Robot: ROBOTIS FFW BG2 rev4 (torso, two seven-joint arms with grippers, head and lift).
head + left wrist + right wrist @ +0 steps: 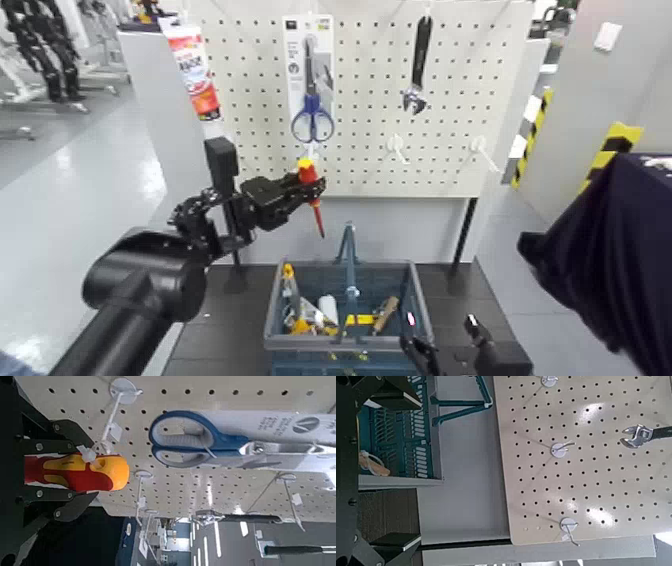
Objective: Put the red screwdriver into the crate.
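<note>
Next, my left gripper sets the red screwdriver down on the yellow tools [316, 317] next to the white item in the crate and lets it go there.
The red screwdriver [310, 188] hangs tip-down in front of the pegboard, just under the scissors and above the crate. My left gripper [296, 190] is shut on its red and yellow handle [79, 471], with a finger [59, 431] on either side. The blue-grey crate [420, 300] stands on the dark table below, and its tall blue handle [348, 250] rises in the middle. It also shows in the right wrist view [403, 451]. My right gripper [445, 345] waits low beside the crate's near right corner, open and empty [399, 467].
The white pegboard [450, 120] carries blue-handled scissors [312, 118], a black wrench [416, 70], a red and white pack [195, 70] and bare hooks [395, 150]. Several tools lie in the crate. A dark cloth hangs at the right.
</note>
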